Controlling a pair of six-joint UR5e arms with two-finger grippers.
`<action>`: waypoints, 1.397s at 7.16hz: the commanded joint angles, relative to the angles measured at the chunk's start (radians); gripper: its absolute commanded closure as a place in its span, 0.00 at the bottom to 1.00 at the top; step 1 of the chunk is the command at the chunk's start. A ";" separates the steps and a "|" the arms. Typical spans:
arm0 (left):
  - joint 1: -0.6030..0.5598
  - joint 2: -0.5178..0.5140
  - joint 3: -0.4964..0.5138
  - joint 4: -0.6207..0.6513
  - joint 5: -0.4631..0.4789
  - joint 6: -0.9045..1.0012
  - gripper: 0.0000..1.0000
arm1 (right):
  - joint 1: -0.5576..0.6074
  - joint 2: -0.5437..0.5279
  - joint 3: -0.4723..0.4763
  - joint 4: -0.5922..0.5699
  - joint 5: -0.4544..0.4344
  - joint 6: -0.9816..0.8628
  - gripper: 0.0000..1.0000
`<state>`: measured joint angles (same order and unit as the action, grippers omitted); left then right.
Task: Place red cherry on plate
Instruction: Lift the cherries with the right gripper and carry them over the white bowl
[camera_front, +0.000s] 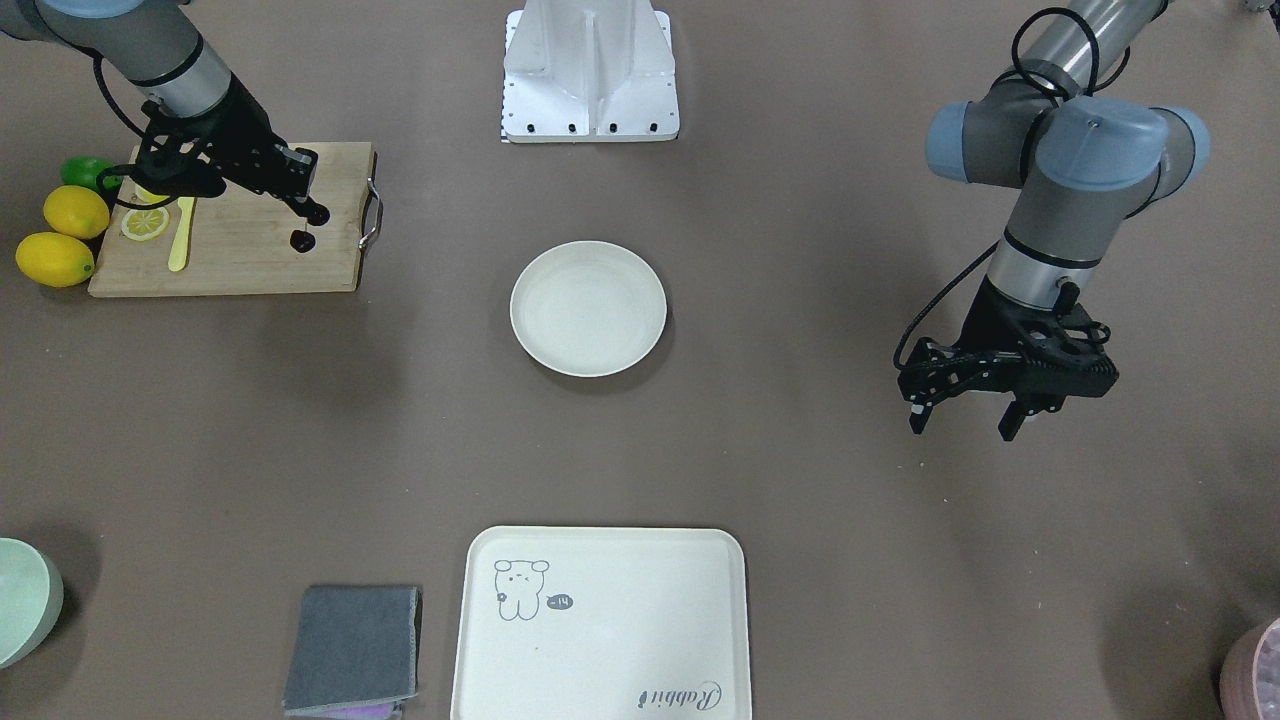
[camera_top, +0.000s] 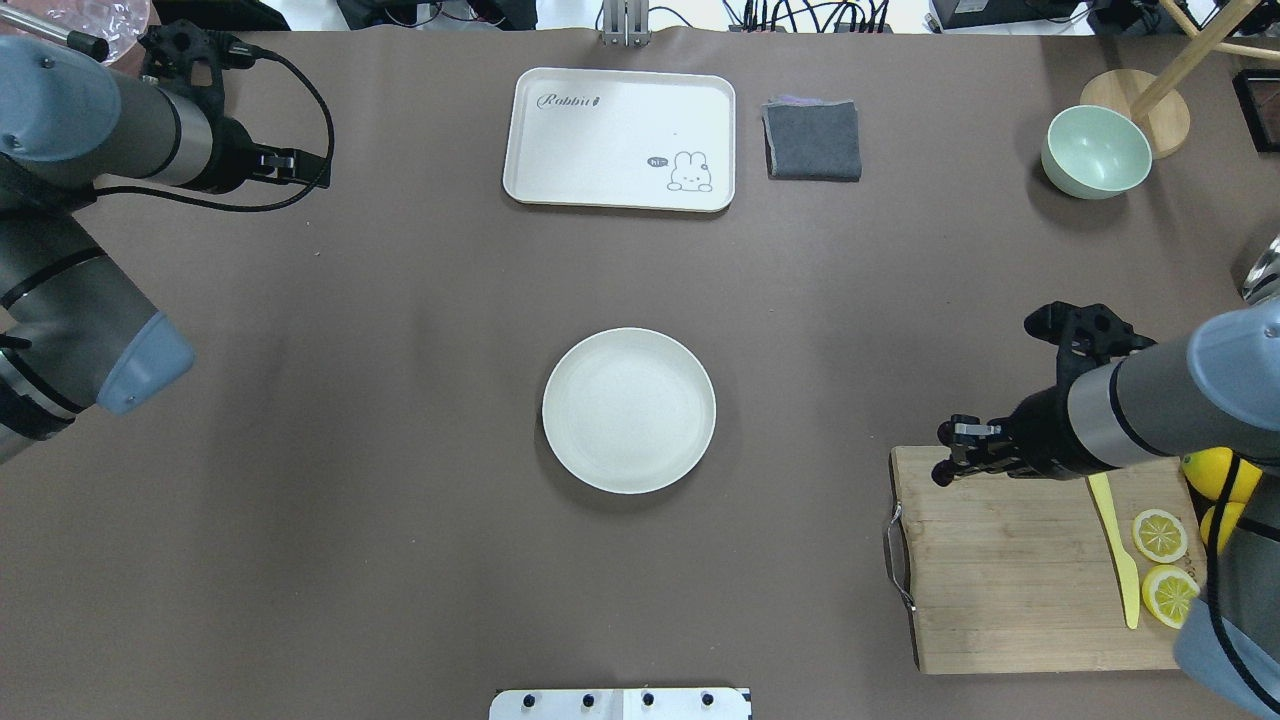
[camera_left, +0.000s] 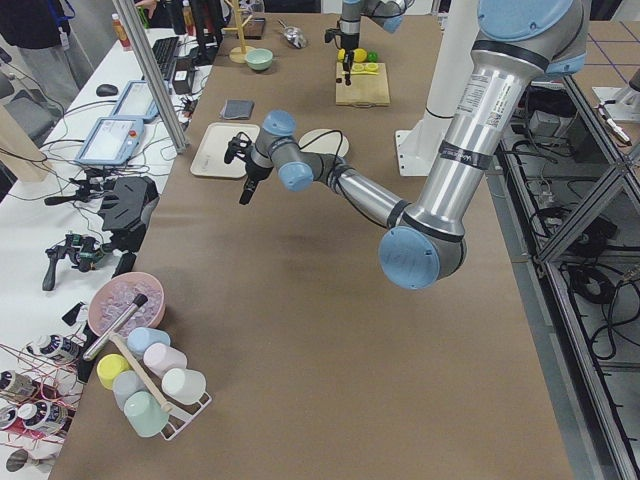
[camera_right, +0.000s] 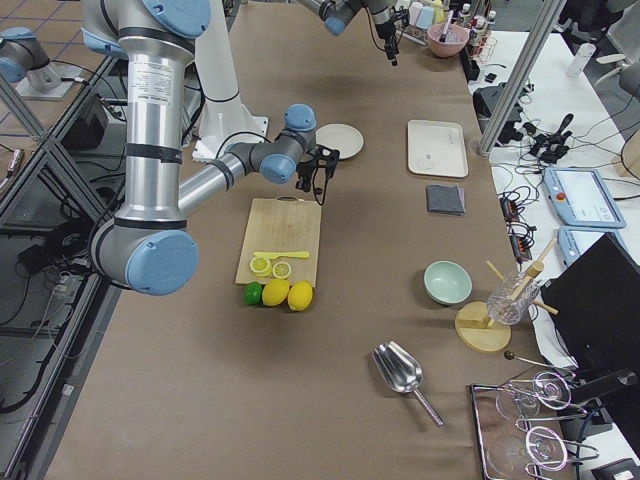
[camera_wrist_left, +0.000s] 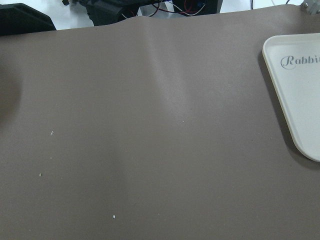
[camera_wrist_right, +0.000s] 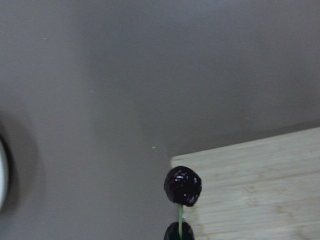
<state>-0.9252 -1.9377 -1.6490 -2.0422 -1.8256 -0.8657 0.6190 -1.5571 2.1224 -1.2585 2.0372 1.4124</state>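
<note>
The robot's right gripper should release the red cherry in the middle of the round cream-white plate (camera_front: 589, 310).
The red cherry (camera_front: 300, 240) is a pair of tiny dark fruits on thin stems. It hangs from my right gripper (camera_front: 308, 203), which is shut on the stems above the right end of the wooden cutting board (camera_front: 240, 255). In the right wrist view one cherry (camera_wrist_right: 182, 185) dangles over the board's corner. The plate (camera_front: 588, 308) is round and cream-white, with nothing on it. It sits mid-table (camera_top: 628, 410), well apart from the cherry. My left gripper (camera_front: 963, 418) hovers open over bare table, far from both.
Two whole lemons (camera_front: 60, 235), a lime (camera_front: 85, 172), lemon slices (camera_front: 145, 223) and a yellow knife (camera_front: 180, 235) lie on or beside the board. A rabbit tray (camera_front: 600, 625), a grey cloth (camera_front: 352, 648) and a pale green bowl (camera_front: 20, 600) line the operators' edge.
</note>
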 joint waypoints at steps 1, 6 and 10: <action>-0.036 0.031 0.000 0.000 -0.001 0.032 0.02 | -0.013 0.368 -0.115 -0.273 -0.018 -0.015 1.00; -0.067 0.082 0.002 -0.001 -0.029 0.116 0.02 | -0.169 0.685 -0.445 -0.268 -0.193 -0.006 1.00; -0.067 0.082 0.000 -0.001 -0.029 0.116 0.02 | -0.214 0.729 -0.601 -0.113 -0.223 0.025 0.66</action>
<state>-0.9924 -1.8560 -1.6485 -2.0433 -1.8546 -0.7502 0.4096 -0.8330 1.5364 -1.3883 1.8170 1.4288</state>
